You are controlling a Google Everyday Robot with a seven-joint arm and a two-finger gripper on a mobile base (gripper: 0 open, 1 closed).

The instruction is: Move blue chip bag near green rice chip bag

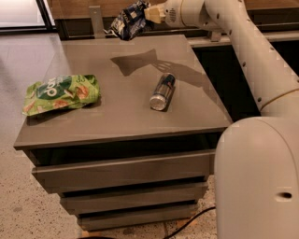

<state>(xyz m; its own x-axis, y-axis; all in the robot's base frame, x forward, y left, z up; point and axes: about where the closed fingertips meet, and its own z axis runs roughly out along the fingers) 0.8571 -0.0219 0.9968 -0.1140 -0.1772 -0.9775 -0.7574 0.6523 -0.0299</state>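
I will release the blue chip bag, now hanging above the table's back edge, on the grey table [113, 71], close behind the green rice chip bag's can-facing end.
The blue chip bag [129, 21], dark navy and crumpled, hangs in the air above the back edge of the grey table [117, 116]. My gripper [148, 13] is shut on its right end, at the top of the view. The bag's shadow falls on the table top below it. The green rice chip bag [62, 93] lies flat at the table's left edge, well to the left and nearer the front than the held bag.
A silver-and-blue drink can [162, 91] lies on its side right of the table's middle. My white arm [252, 56] runs down the right side. Drawers sit under the table top. A metal post [96, 18] stands behind the table.
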